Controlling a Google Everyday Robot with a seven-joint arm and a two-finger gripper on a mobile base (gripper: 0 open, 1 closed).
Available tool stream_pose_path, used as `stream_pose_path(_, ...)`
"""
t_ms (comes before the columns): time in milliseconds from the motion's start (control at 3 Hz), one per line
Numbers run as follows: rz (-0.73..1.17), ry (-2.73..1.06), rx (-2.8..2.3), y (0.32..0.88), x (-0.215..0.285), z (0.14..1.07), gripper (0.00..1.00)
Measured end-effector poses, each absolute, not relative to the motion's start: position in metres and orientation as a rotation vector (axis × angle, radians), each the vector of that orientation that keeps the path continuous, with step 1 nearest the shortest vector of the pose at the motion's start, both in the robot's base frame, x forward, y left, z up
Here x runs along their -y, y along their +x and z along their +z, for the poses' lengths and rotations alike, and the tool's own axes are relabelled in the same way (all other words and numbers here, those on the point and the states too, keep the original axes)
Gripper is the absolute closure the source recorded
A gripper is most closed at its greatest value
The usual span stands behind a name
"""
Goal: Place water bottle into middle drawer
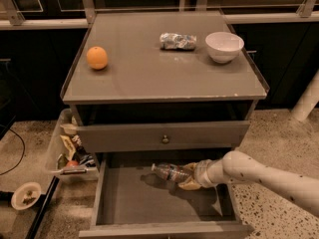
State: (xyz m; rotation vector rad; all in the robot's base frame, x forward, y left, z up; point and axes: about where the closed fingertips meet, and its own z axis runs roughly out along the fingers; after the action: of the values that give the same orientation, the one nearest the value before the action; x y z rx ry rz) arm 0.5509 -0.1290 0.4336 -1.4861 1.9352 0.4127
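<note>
The water bottle will leave my gripper on the open drawer's grey base, straight (164, 184) below the round knob.
The water bottle (171, 172), clear ribbed plastic lying on its side, hangs over the open middle drawer (134, 199), a wide shallow grey box pulled out below the cabinet. My gripper (191, 179) reaches in from the right on a white arm and is shut on the water bottle's base end. The bottle's cap end points left. It is held a little above the drawer's flat grey base and casts a shadow on it.
On the cabinet top (144, 78) sit an orange (97, 57), a silvery foil packet (177, 41) and a white bowl (224, 46). A closed drawer front with a round knob (165, 139) is just above the bottle. A bin of clutter (69, 153) stands at the left.
</note>
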Motion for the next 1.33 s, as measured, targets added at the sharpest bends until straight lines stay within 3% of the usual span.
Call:
stream_pose_path(1000, 0.496, -1.584, -1.956, 0.548, 0.106, 0.359, 1.0)
stream_pose_path(1333, 0.499, -1.587, -1.958, 0.548, 0.106, 0.361, 0.9)
